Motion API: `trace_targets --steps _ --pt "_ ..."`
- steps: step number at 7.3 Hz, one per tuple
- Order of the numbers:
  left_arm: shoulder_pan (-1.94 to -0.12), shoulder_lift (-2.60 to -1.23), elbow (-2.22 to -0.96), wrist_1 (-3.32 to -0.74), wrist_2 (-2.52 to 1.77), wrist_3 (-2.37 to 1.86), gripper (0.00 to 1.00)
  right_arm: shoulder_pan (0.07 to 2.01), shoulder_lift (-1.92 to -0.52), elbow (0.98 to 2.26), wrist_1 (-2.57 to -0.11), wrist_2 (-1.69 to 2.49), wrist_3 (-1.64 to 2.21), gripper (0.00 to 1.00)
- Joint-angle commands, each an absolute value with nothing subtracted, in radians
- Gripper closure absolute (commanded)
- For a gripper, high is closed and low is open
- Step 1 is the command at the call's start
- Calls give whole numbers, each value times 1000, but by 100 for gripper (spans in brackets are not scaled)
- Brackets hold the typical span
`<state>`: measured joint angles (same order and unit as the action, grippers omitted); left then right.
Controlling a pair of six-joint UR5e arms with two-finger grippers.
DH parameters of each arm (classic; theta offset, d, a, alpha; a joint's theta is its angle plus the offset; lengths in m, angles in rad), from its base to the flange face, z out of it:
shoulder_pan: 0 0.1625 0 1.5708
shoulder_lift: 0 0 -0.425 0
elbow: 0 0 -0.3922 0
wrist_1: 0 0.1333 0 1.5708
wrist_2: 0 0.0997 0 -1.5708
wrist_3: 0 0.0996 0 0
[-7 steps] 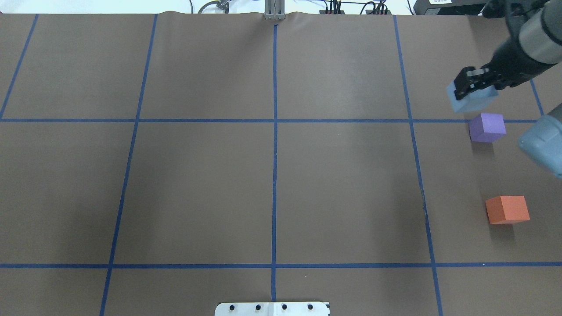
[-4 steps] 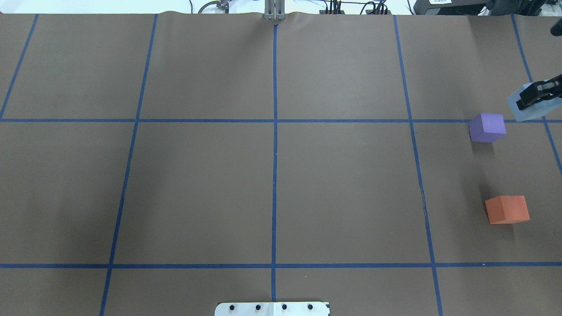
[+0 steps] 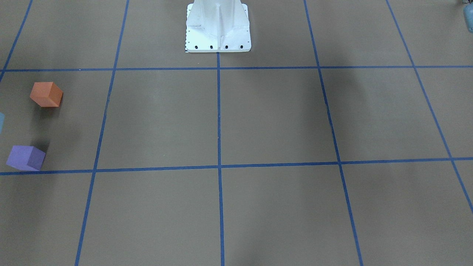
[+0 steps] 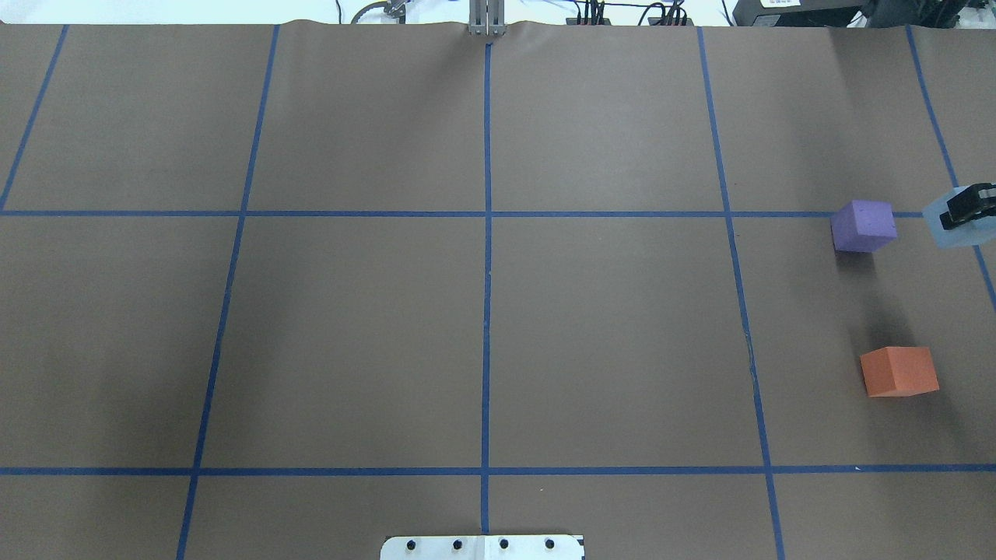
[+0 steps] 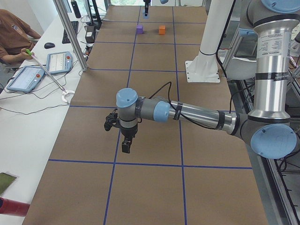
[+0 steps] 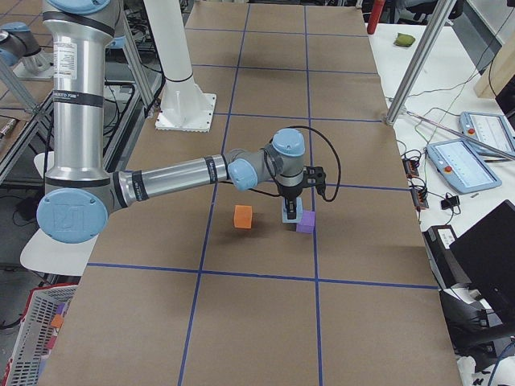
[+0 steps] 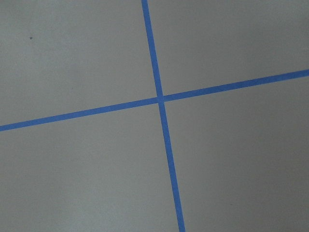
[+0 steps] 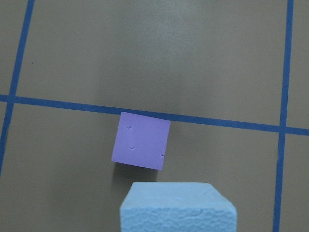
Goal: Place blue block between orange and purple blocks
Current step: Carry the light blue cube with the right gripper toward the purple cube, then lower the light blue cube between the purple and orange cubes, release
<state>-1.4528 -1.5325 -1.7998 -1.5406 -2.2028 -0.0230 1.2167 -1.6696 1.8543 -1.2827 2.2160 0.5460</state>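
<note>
I should use my right gripper to set the blue block down on the bare gap (image 3: 37,128) between the orange and purple blocks.
The light blue block (image 4: 951,227) is held in my right gripper (image 4: 965,218), which is shut on it at the right edge of the overhead view, just right of the purple block (image 4: 864,226). The orange block (image 4: 899,372) sits nearer the robot, with a bare gap between it and the purple one. The right wrist view shows the blue block (image 8: 178,208) at the bottom and the purple block (image 8: 141,140) beyond it. My left gripper (image 5: 125,146) hangs over bare table far from the blocks; I cannot tell whether it is open.
Brown paper with a blue tape grid (image 4: 486,214) covers the table. The robot's white base (image 3: 218,26) stands at the middle of the near edge. An operator's desk with tablets (image 5: 58,61) runs along the far side.
My right gripper has carried the blue block from behind the purple block to its right side and closer to the robot, almost out of the overhead view. The purple and orange blocks have not moved.
</note>
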Motion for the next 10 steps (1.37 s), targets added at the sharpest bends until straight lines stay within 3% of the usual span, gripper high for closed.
trace_targets --steps 1,4,10 --pt "-1453 -1540 -1799 -1540 -2201 -23 0 1119 -1739 1848 -1050 2211 812 100" --pt "-1451 -1543 -1801 -1540 -2200 -25 0 984 -1738 1807 -1046 2109 821 100" --pt "-1451 -1536 -1799 -1543 -2200 -28 0 951 -1671 1712 -1046 2111 824 100"
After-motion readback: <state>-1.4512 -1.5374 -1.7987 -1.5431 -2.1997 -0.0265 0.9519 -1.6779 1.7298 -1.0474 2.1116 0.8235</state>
